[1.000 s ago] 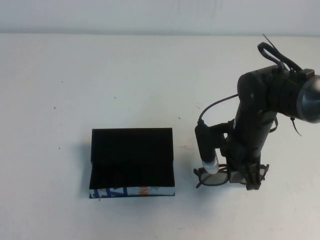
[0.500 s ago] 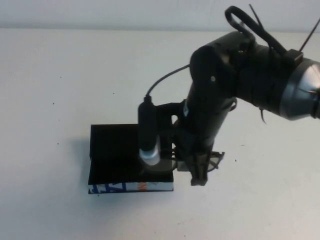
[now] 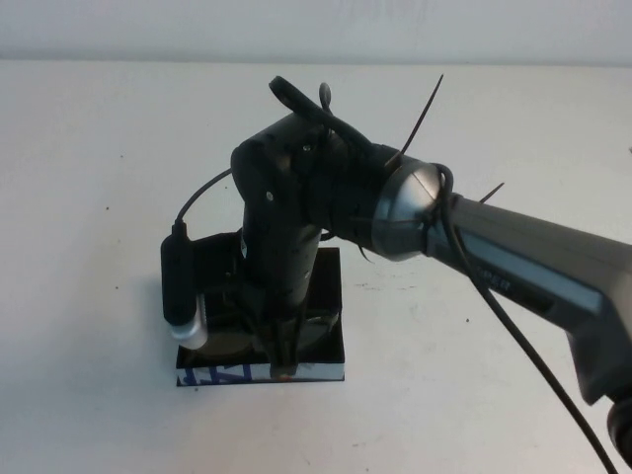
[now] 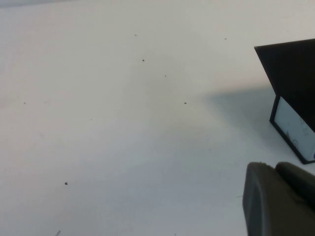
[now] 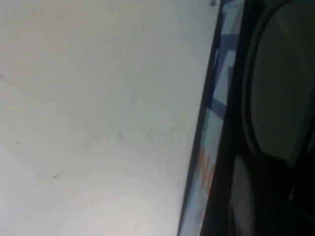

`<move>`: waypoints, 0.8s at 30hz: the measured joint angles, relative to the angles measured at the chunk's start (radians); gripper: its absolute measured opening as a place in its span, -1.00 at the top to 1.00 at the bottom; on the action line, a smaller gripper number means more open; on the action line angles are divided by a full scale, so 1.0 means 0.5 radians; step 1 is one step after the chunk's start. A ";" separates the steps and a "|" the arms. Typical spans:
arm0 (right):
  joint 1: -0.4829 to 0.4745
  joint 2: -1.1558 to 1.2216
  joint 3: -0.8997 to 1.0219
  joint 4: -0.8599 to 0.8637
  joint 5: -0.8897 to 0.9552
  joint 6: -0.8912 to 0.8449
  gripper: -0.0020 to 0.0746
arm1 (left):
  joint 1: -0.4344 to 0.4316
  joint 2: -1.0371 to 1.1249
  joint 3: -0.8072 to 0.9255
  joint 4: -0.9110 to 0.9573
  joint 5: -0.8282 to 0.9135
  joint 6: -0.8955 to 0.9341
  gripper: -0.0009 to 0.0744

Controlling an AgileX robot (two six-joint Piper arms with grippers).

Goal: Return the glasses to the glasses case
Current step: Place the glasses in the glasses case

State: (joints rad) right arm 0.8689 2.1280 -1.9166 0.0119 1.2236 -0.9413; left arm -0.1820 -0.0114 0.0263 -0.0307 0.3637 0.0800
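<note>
I need to let go of the glasses with my right gripper inside the black glasses case [image 3: 262, 342] [image 5: 268, 142], just behind the case's white printed front edge.
The open black glasses case [image 3: 330, 288] lies on the white table, its white printed front edge [image 3: 225, 373] towards me. My right gripper [image 3: 280, 357] is directly over the case, shut on the dark-framed glasses [image 3: 223, 340], which hang just above the case's front part. In the right wrist view one lens [image 5: 276, 83] sits beside the printed edge [image 5: 216, 123], and the gripper [image 5: 266, 199] is pressed against the frame. My left gripper [image 4: 275, 169] shows only in the left wrist view, shut and empty, above bare table near a corner of the case [image 4: 295, 73].
The white table [image 3: 109, 197] lies all around the case. A wall [image 3: 296, 30] runs along its far edge. The right arm's grey link [image 3: 533, 267] reaches in from the right, with black cables over it.
My right gripper lifted the glasses off the table to the right of the case and carried them left. It now stands over the case.
</note>
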 joint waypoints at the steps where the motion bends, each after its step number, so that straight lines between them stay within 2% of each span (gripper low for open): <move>1: 0.000 0.017 -0.012 0.000 0.000 0.000 0.79 | 0.000 0.000 0.000 0.000 0.000 0.000 0.98; 24: -0.015 0.149 -0.083 0.040 0.000 0.009 0.79 | 0.000 0.000 0.000 0.000 0.000 -0.003 0.98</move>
State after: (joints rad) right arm 0.8615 2.2028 -1.9580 0.0318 1.2236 -0.9367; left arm -0.1820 -0.0114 0.0263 -0.0307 0.3637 0.0783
